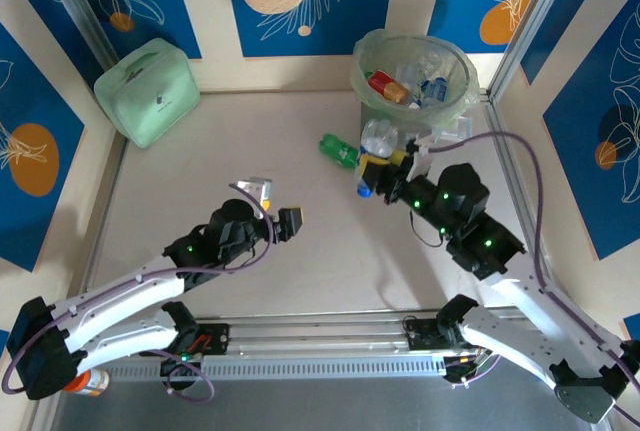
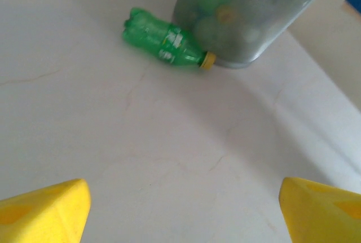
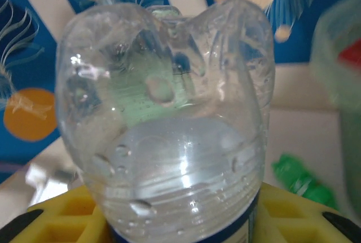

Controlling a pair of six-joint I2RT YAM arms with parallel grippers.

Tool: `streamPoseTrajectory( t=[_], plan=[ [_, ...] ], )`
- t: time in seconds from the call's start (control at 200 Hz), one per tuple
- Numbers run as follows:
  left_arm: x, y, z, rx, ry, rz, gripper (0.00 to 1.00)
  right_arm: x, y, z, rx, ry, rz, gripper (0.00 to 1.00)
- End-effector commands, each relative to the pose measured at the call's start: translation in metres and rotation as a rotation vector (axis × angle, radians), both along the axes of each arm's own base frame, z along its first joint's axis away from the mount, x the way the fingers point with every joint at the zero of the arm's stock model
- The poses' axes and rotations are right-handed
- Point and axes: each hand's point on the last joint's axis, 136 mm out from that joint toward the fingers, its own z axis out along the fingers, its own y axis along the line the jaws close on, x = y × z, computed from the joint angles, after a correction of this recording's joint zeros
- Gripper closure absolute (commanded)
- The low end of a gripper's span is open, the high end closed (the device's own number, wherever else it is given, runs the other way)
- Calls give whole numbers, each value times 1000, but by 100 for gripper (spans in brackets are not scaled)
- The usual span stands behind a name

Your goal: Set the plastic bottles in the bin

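The robot's right gripper needs to release the clear plastic bottle, now just in front of the bin, on the bottles inside the pale-green bin (image 1: 433, 85), to the right of the red item.
The pale-green bin (image 1: 362, 71) stands at the back right, with several bottles (image 1: 388, 86) lying inside. My right gripper (image 1: 388, 165) hovers just in front of it, shut on a clear plastic bottle (image 1: 378, 138) with a blue label; that clear bottle (image 3: 166, 119) sits base-up between the yellow fingers (image 3: 287, 212). A green bottle (image 1: 338, 149) with a yellow cap lies on the table left of the bin. From the left wrist, this green bottle (image 2: 164, 41) rests against the bin (image 2: 248, 12). My left gripper (image 1: 276, 207) is open over mid-table, and the left gripper (image 2: 183, 215) holds nothing.
A mint-green rounded case (image 1: 150, 89) sits at the back left corner. An orange-capped jar (image 1: 85, 383) lies by the left arm's base. Blue patterned walls close in the table on three sides, and a metal rail (image 1: 320, 336) runs along the front.
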Motion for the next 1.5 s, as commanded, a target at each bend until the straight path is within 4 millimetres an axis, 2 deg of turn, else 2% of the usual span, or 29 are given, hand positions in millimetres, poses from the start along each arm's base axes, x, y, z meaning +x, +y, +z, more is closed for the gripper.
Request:
streamPoseTrajectory(
  t=[0.0,0.18,0.265,0.38,0.525,0.6,0.75,0.845,0.965,1.09,1.18,1.281,1.386,1.491],
  plan=[
    [-2,5,3,-11,-18,15,14,26,-30,26,-160,-47,-212,66],
    [-4,7,-1,-26,-5,22,14,80,-53,83,-238,-67,-393,65],
    [-4,9,0,-21,-5,26,14,110,-65,94,-275,-44,-458,65],
    [-5,12,2,-31,-7,40,13,152,-90,96,-342,32,-557,65],
    [-9,10,5,-66,-1,26,13,200,-128,79,-458,138,-674,65],
    [-10,10,5,-74,4,23,13,220,-145,58,-478,240,-699,64],
    [-11,8,5,-85,11,14,11,245,-159,17,-463,402,-691,63],
    [-10,8,4,-83,15,17,11,255,-168,-11,-449,489,-689,63],
    [-10,7,2,-78,19,17,11,258,-174,-44,-386,618,-669,61],
    [-9,7,1,-76,19,19,10,262,-179,-70,-384,673,-684,56],
    [-8,6,0,-70,22,21,10,263,-189,-80,-368,716,-714,52],
    [-8,6,1,-60,20,21,10,263,-191,-76,-375,716,-737,42],
    [-7,10,2,-52,10,32,10,260,-191,-56,-378,656,-758,33],
    [-7,11,3,-52,3,36,9,255,-192,-34,-367,596,-774,28]
  ],
)
